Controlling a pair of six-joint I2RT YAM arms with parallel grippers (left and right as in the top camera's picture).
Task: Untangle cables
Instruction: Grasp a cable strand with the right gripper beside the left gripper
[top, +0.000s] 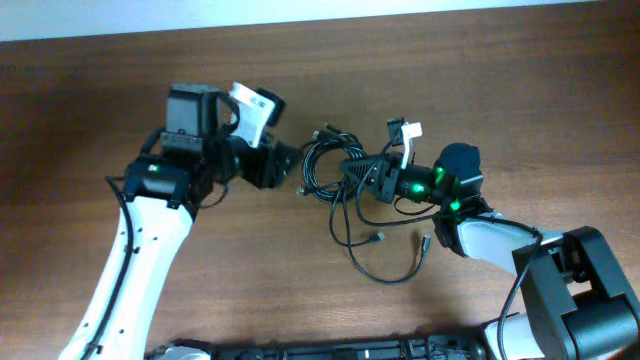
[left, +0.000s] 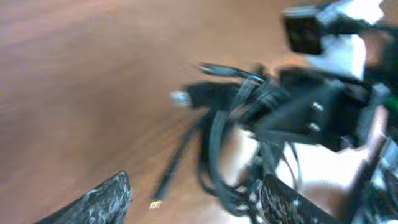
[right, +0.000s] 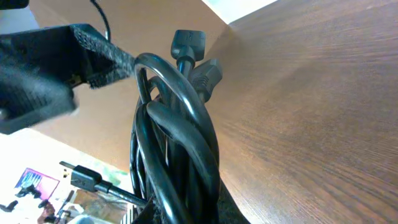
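Observation:
I should take the coil's near side (top: 311, 168) with my left gripper before my right gripper pulls pieces out, because my right gripper is holding the loops and loose strands of cable together.
The cables (top: 322, 165) are a black bundle of loops at the table's middle, with loose strands trailing toward the front (top: 385, 275) and small plug ends (top: 378, 238) hanging in the air. My right gripper (top: 352, 172) is shut on the bundle, which is lifted. In the right wrist view the cables (right: 174, 143) rise from between the jaws (right: 180, 208), with two plugs on top (right: 189, 43). My left gripper (top: 290, 160) is open just left of the bundle. In the blurred left wrist view the cables (left: 217, 137) hang between its fingers (left: 199, 205), close to the right one.
The wooden table (top: 500, 80) ends at a pale edge along the back. The left arm's white link (top: 130, 270) crosses the front left. The right arm's base (top: 580, 290) stands at the front right. A dark bar (top: 350, 350) runs along the front edge.

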